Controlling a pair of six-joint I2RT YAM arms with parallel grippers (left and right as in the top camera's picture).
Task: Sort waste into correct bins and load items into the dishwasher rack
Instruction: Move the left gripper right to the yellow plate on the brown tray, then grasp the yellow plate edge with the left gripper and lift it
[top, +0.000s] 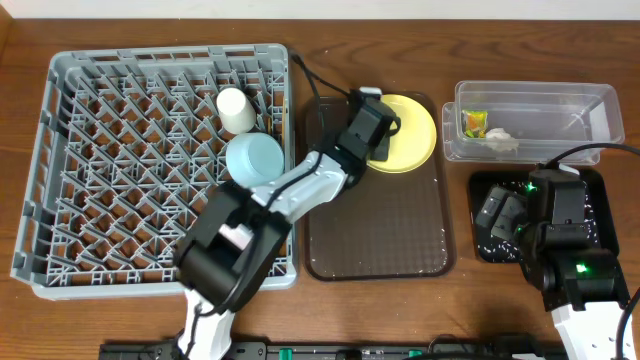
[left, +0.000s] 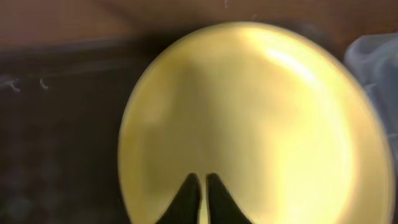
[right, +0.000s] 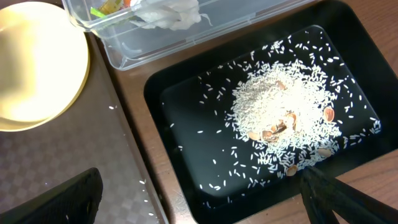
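The yellow plate is lying against the far edge of the brown tray, so I need to first bring it toward the middle with my left gripper, then take its rim (top: 373, 165) nearest the rack.
The round yellow plate (top: 412, 135) (left: 261, 112) lies at the back of the brown tray (top: 380, 230). My left gripper (top: 378, 140) (left: 203, 179) is shut, and its fingertips point down over the plate's left part with only a thin sliver between them. A white cup (top: 236, 108) and a light blue dish (top: 252, 158) sit in the grey dishwasher rack (top: 60, 150). The clear tub (top: 540, 105) (right: 155, 43) holds a green-and-orange wrapper (top: 473, 123) and a white tissue (top: 501, 140). Rice scraps (right: 280, 106) lie in the black tray (right: 186, 93). My right gripper (top: 505, 215) (right: 199, 205) hangs open over that tray's near left edge and holds nothing.
A few rice grains (right: 144, 183) are scattered on the brown tray's right side. The left arm stretches from the front across the rack's right corner to the plate. Cables run along the arms.
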